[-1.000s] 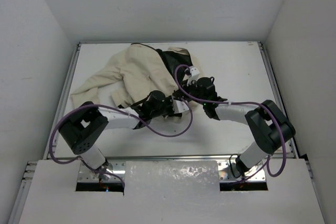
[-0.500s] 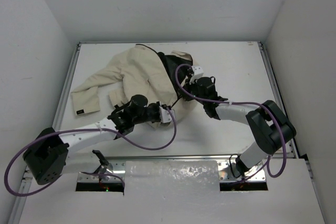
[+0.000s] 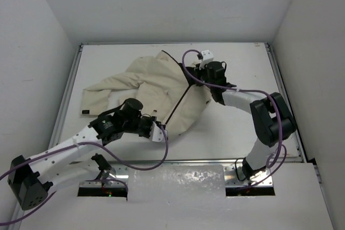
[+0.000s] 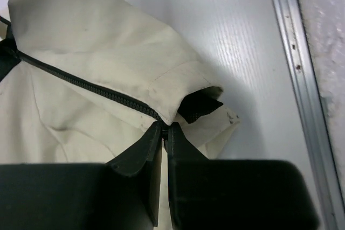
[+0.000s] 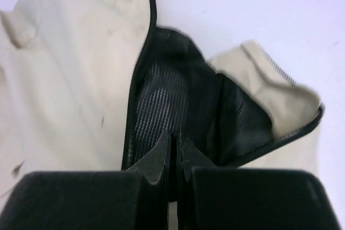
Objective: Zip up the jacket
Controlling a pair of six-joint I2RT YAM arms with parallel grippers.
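The robot's left gripper will release the zipper's bottom end on the bare tabletop just inside the near metal rail (image 3: 163, 152) (image 4: 267, 106).
The cream-beige jacket (image 3: 153, 79) lies spread mid-table, pulled taut between my two grippers. Its dark zipper line (image 3: 177, 103) runs diagonally from the top near the right wrist down to the hem. My left gripper (image 3: 157, 132) is shut on the hem at the zipper's lower end; in the left wrist view the fingertips (image 4: 165, 129) pinch the fabric where the zipper (image 4: 86, 83) ends. My right gripper (image 3: 209, 82) is shut on the jacket's upper part; in the right wrist view it (image 5: 175, 139) clamps the black mesh lining (image 5: 161, 100) beside the cream shell (image 5: 64, 68).
One sleeve stretches to the left, its cuff (image 3: 92, 102) near the table's left rail (image 3: 69, 95). A metal rail (image 4: 302, 68) runs along the near edge close to the hem. White walls enclose the table on three sides.
My left gripper pulled the hem toward the near left while the right gripper moved farther away with the top. The jacket has stretched out and the zipper line now lies straight.
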